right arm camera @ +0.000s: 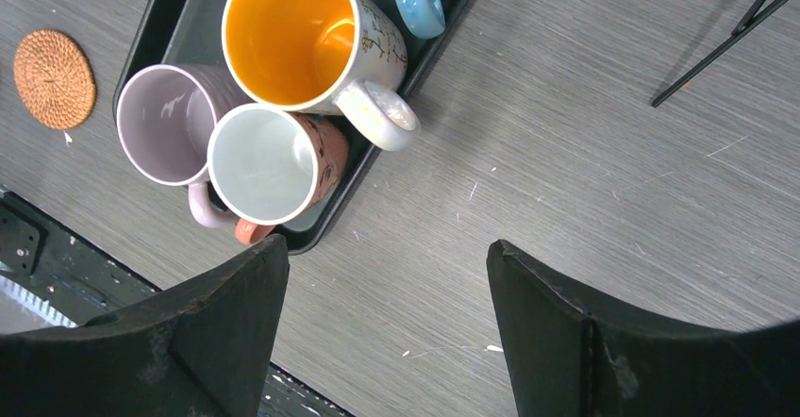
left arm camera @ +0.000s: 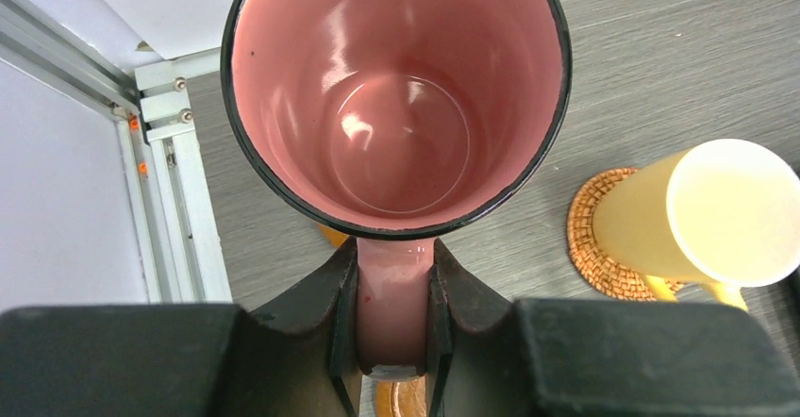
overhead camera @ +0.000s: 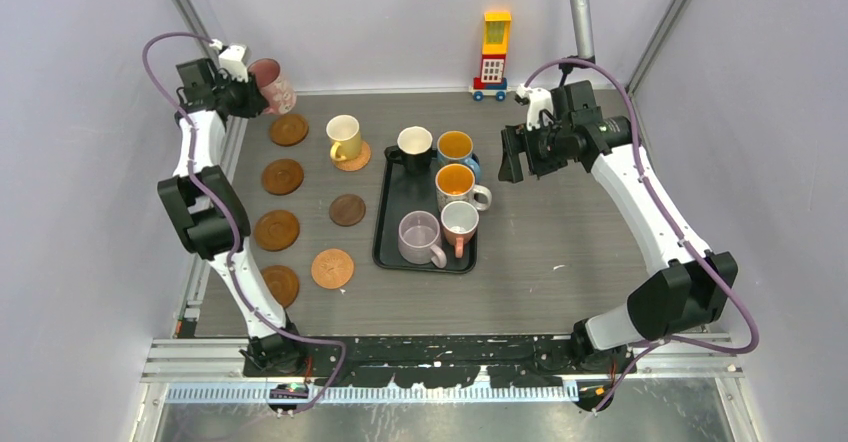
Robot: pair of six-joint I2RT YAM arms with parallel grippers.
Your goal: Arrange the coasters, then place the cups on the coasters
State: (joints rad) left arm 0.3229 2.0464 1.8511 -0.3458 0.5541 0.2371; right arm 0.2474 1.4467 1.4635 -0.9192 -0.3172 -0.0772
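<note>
I should set the pink cup on the farthest brown coaster [overhead camera: 289,129] [left arm camera: 373,207], next to the pale yellow cup, using my left gripper.
My left gripper [overhead camera: 250,90] [left arm camera: 396,257] is shut on the handle of the pink cup [overhead camera: 272,85] [left arm camera: 396,96], which hangs tilted over the table's far-left corner, by the farthest coaster [overhead camera: 289,129]. Several more brown coasters [overhead camera: 283,176] lie bare in two columns on the left. The pale yellow cup [overhead camera: 343,137] [left arm camera: 726,209] stands on a woven coaster [overhead camera: 353,155] [left arm camera: 594,247]. Black [overhead camera: 414,147], blue [overhead camera: 456,149], white-patterned [overhead camera: 457,185] [right arm camera: 292,35], salmon [overhead camera: 460,224] [right arm camera: 264,162] and lilac [overhead camera: 420,237] [right arm camera: 170,120] cups stand in the tray. My right gripper [overhead camera: 512,155] [right arm camera: 387,252] hangs open and empty right of the tray.
The black tray [overhead camera: 390,232] [right arm camera: 179,2] sits mid-table. A yellow-red toy block tower [overhead camera: 493,54] stands at the back edge beside a grey pole [overhead camera: 578,12]. Metal rails [left arm camera: 170,200] and walls close in the left side.
</note>
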